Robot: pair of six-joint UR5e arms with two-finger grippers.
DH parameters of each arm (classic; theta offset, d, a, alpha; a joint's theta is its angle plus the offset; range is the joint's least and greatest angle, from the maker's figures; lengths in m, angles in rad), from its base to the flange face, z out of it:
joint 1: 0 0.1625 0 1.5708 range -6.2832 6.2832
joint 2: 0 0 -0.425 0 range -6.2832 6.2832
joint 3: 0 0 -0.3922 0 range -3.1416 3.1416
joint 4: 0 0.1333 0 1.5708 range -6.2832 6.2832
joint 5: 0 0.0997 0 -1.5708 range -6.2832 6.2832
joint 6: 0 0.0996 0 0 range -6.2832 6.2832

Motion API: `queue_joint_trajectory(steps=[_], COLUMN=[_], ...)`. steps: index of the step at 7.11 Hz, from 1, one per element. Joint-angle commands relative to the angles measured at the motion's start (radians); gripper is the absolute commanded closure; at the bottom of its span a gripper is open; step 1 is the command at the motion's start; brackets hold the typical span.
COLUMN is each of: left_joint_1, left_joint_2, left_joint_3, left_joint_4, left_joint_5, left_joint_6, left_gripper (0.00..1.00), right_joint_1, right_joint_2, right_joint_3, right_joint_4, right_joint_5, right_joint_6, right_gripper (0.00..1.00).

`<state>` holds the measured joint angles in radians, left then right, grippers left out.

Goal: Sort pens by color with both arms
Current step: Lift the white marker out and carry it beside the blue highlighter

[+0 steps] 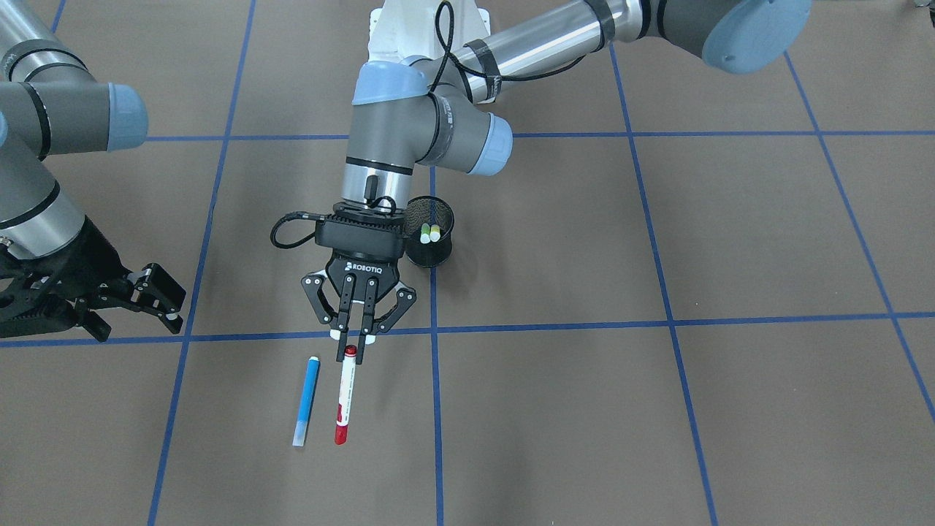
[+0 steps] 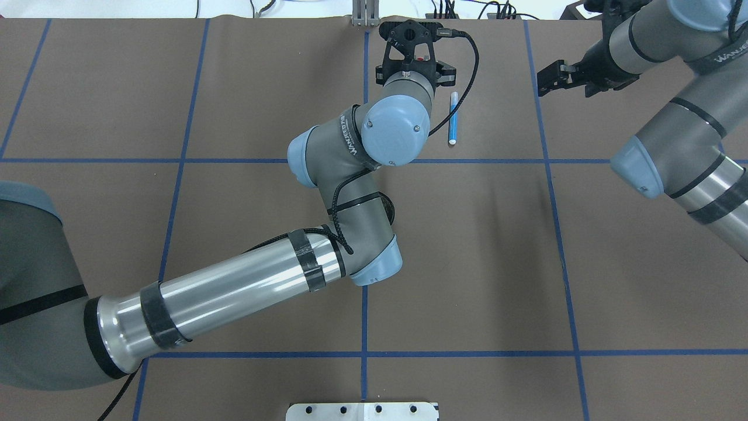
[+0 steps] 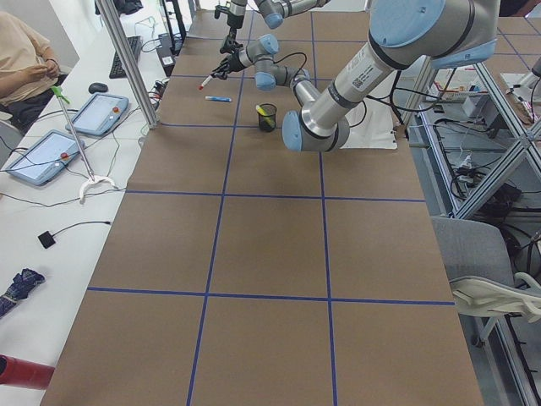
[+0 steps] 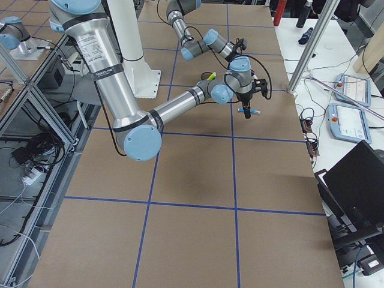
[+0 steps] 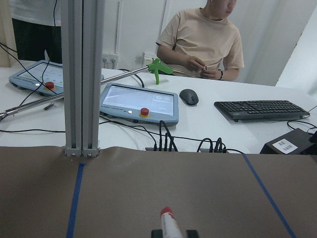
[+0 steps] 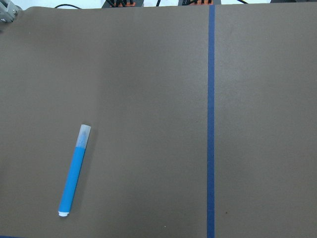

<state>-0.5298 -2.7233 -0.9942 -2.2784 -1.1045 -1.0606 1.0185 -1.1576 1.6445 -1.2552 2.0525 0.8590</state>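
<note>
The white pen, now just beside the blue pen, will be released by my left gripper on the table (image 1: 352,416) between the blue pen and blue tape line.
My left gripper (image 1: 354,352) is shut on the capped end of the white pen with red cap and end (image 1: 345,398), which points away from the robot. In the left wrist view that pen (image 5: 167,220) pokes out between the fingers. The blue pen (image 1: 307,400) lies flat on the table just beside it, and it also shows in the overhead view (image 2: 453,118) and under the right wrist camera (image 6: 74,171). The ends of the green pen (image 1: 424,234) and the yellow pen (image 1: 435,232) stick up inside the black mesh cup (image 1: 431,252). My right gripper (image 1: 139,303) hovers open and holds nothing, off to the side of the blue pen.
Blue tape lines (image 1: 434,409) divide the brown table into squares. Beyond the far edge stand an aluminium post (image 5: 81,74), tablets (image 5: 141,104) and a keyboard (image 5: 262,109), with a seated person (image 5: 203,39). The left arm's wrist (image 2: 356,234) hangs by the cup.
</note>
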Motion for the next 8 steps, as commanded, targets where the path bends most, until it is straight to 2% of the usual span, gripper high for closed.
queue_joint_trajectory(steps=[1, 3, 5, 8], left_joint_1=[-0.018, -0.016, -0.013, -0.009], left_joint_2=[-0.064, -0.099, -0.154, -0.161], left_joint_3=[0.159, 0.28, 0.353, 0.361], left_joint_4=[-0.029, -0.082, -0.124, -0.125], left_joint_5=[-0.024, -0.072, -0.087, -0.087], left_joint_6=[0.054, 0.057, 0.057, 0.057], left_gripper=[1.0, 1.0, 1.0, 1.0], right_joint_1=[0.0, 0.0, 0.0, -0.002], right_joint_2=[-0.002, -0.002, -0.002, -0.002], right_joint_3=[-0.006, -0.015, -0.017, -0.017], right_joint_4=[-0.001, -0.001, -0.001, -0.001], right_joint_5=[0.0, 0.0, 0.0, -0.002], right_joint_6=[0.0, 0.002, 0.002, 0.006], right_gripper=[0.01, 0.01, 0.01, 0.01])
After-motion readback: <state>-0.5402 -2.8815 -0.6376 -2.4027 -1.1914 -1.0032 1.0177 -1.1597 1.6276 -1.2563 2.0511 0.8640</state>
